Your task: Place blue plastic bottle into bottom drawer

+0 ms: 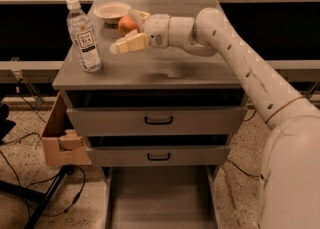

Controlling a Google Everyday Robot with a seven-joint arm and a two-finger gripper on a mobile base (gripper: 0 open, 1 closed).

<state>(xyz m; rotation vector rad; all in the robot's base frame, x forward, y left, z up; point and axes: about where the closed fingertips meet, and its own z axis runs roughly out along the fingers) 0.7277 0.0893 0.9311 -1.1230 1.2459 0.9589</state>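
Observation:
The white label [86, 42] of the plastic bottle is the next place for my gripper to go to and close on.
The plastic bottle [84, 37] stands upright at the left front of the grey cabinet's top [165, 70]; it is clear, with a white cap and a white label. My gripper [126, 30] is open above the cabinet top, to the right of the bottle and apart from it, with one finger [129, 44] pointing left toward the bottle. The bottom drawer [160, 198] is pulled out below the two upper drawers, and its grey floor is bare.
An orange fruit [126, 24] sits just behind the gripper, beside a white bowl [112, 11] at the back of the top. A cardboard box [61, 138] stands on the floor at the cabinet's left side. Cables lie on the floor at the left.

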